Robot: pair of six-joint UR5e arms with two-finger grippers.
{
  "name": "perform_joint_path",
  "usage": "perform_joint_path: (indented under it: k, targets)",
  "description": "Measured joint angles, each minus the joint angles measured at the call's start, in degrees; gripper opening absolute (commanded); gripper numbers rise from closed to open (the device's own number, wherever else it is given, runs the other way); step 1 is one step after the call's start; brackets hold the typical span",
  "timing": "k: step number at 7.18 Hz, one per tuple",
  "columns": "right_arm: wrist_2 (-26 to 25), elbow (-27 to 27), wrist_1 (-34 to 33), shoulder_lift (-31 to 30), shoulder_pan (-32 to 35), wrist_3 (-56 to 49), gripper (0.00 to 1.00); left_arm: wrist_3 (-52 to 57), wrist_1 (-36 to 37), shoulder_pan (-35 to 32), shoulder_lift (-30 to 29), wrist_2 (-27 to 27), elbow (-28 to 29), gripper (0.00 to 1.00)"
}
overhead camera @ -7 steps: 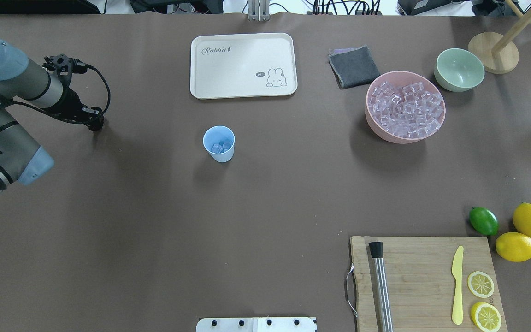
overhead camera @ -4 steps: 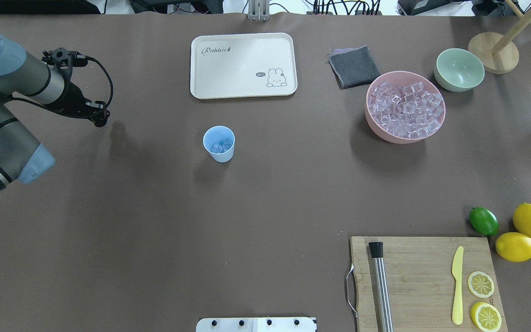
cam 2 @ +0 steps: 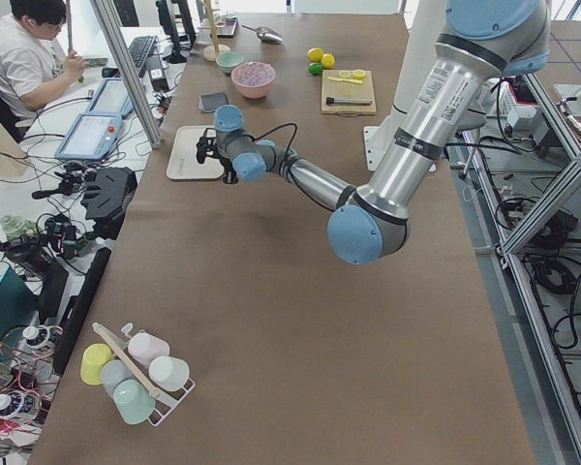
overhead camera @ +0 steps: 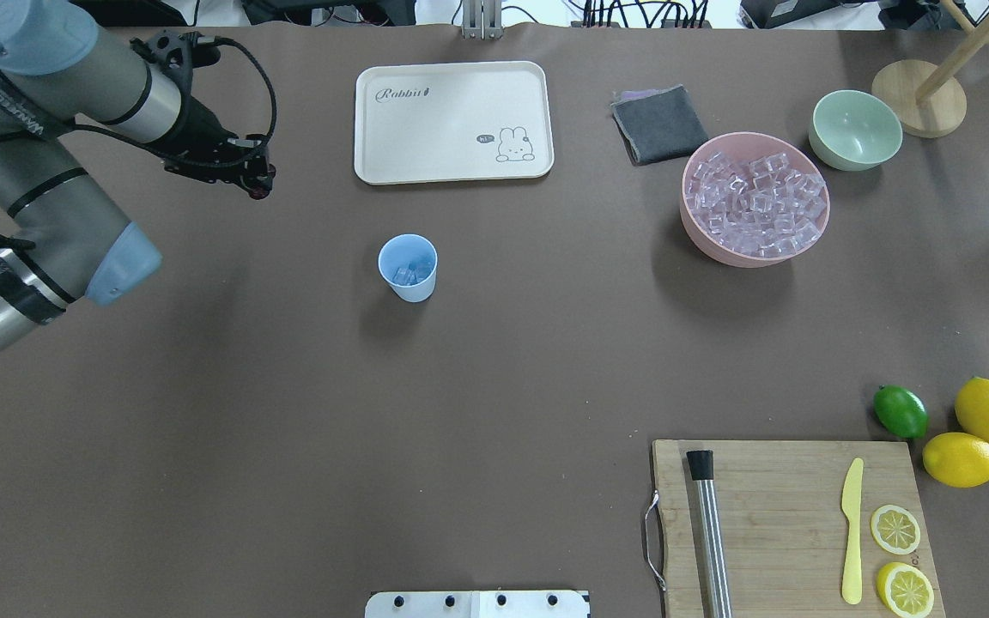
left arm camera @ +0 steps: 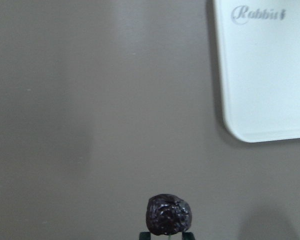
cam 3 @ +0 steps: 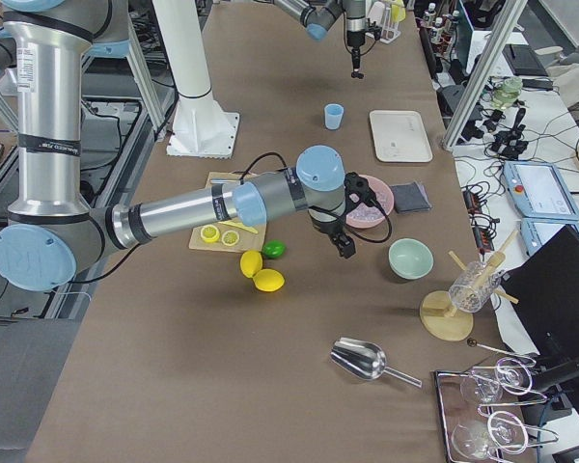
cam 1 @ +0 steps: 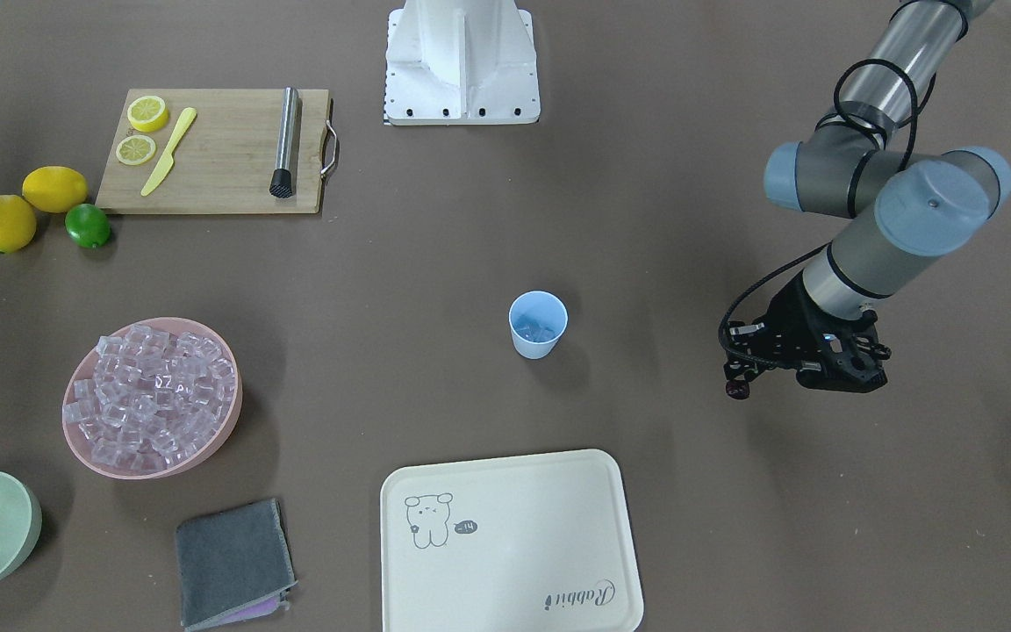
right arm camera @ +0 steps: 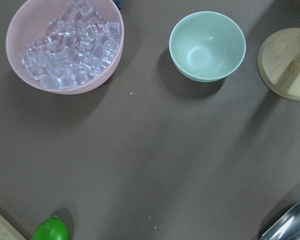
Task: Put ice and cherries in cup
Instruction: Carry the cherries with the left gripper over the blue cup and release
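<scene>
My left gripper is going to let go of the dark cherries next to the ice inside the light-blue cup (cam 1: 540,327).
The light-blue cup (overhead camera: 409,268) stands mid-table with a few ice cubes (overhead camera: 409,273) in it; it also shows in the front view (cam 1: 538,325). More ice (overhead camera: 755,202) fills the pink bowl (overhead camera: 700,232). My left gripper (overhead camera: 259,187) is shut on the dark cherries (left arm camera: 168,215) and holds them above the table, left of the tray and to the far left of the cup. My right gripper (cam 3: 346,247) shows only in the right side view, near the pink bowl; I cannot tell whether it is open or shut.
A cream tray (overhead camera: 453,123) lies beyond the cup. A grey cloth (overhead camera: 659,124), a pale-green bowl (overhead camera: 855,129) and a wooden stand (overhead camera: 919,99) are at the far right. A cutting board (overhead camera: 791,524) with muddler, knife and lemon slices, a lime (overhead camera: 901,411) and lemons (overhead camera: 988,412) sit near right.
My left arm has swung away from me and to the right, carrying the cherries toward the tray's left side. The cup and bowls have not moved.
</scene>
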Motion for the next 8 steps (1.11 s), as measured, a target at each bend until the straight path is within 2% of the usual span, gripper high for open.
perform_joint_path:
  k: [2, 6, 7, 8]
  targets:
    - [-0.45, -1.51, -0.19, -0.08, 0.03, -0.02, 0.98, -5.06, 0.35, 3.36, -2.98, 1.04, -1.57, 0.00]
    - [-3.85, -5.34, -1.48, 0.66, -1.14, 0.03, 0.98, -11.82, 0.33, 10.89, -4.95, 7.38, -4.78, 0.00]
    - [-4.83, -5.55, -2.89, 1.37, -1.54, 0.05, 0.98, -12.66, 0.33, 11.69, -5.04, 8.14, -5.26, 0.16]
    - [-5.54, -5.58, -3.76, 1.84, -1.80, 0.04, 0.98, -13.00, 0.36, 12.22, -5.08, 8.44, -5.59, 0.61]
